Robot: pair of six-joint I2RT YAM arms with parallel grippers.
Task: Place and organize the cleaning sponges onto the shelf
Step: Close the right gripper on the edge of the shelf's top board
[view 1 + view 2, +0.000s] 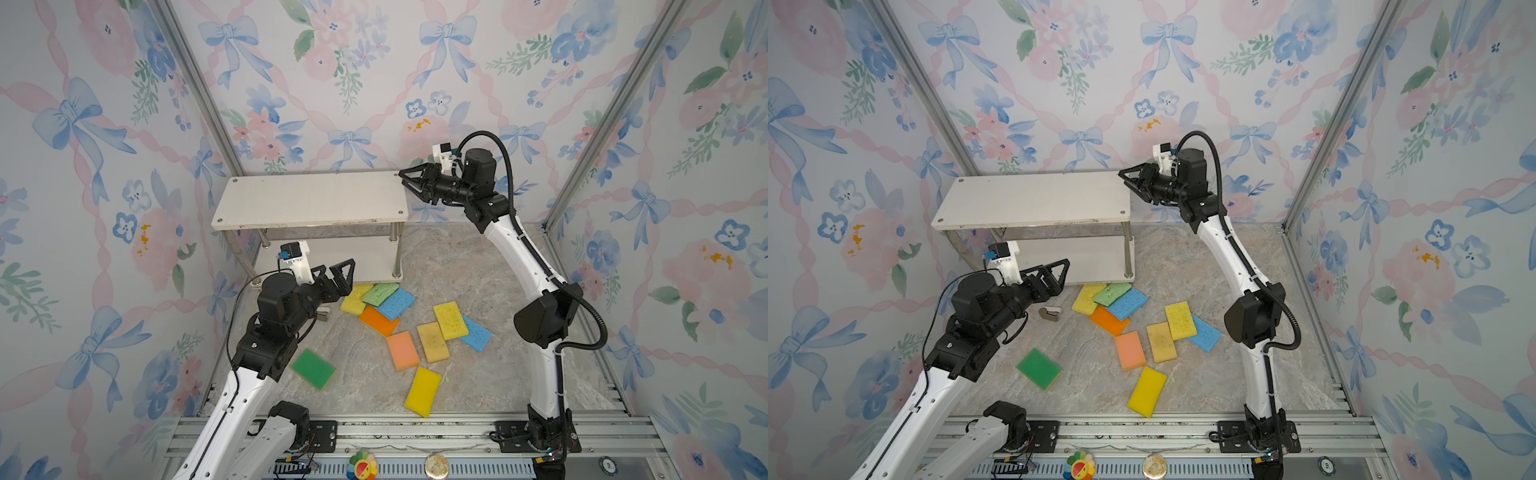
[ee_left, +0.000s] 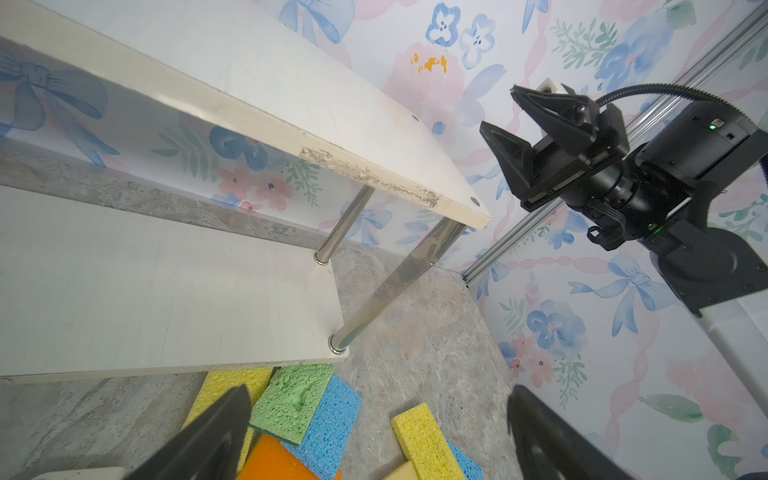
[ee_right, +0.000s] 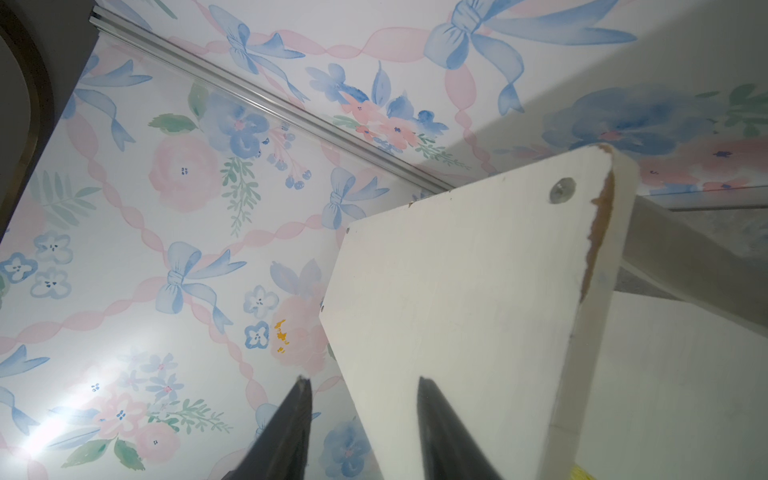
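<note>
The shelf is off-center and my right gripper is at the back corner of the top board, so next I grip the top board end's middle (image 1: 404,197) and pull the shelf toward the center.
The shelf (image 1: 311,199) (image 1: 1034,199) stands at the back, both white boards bare. Several cleaning sponges lie on the floor in front of it: a light green one (image 1: 380,292) (image 2: 291,401) on a blue one (image 1: 397,304), also yellow (image 1: 451,320), orange (image 1: 377,321), peach (image 1: 402,350), stained tan (image 1: 433,341) and dark green (image 1: 313,368). My left gripper (image 1: 345,274) (image 2: 378,392) hangs open by the lower board's front edge, just left of the pile. My right gripper (image 1: 405,179) (image 3: 363,379) is open and holds nothing at the top board's right end.
A small grey-white object (image 1: 1050,311) lies on the floor under my left arm. Wallpapered walls close in on three sides. The metal rail (image 1: 415,432) with both arm bases runs along the front, with a flower toy (image 1: 362,465) and a round badge (image 1: 436,463) beyond it.
</note>
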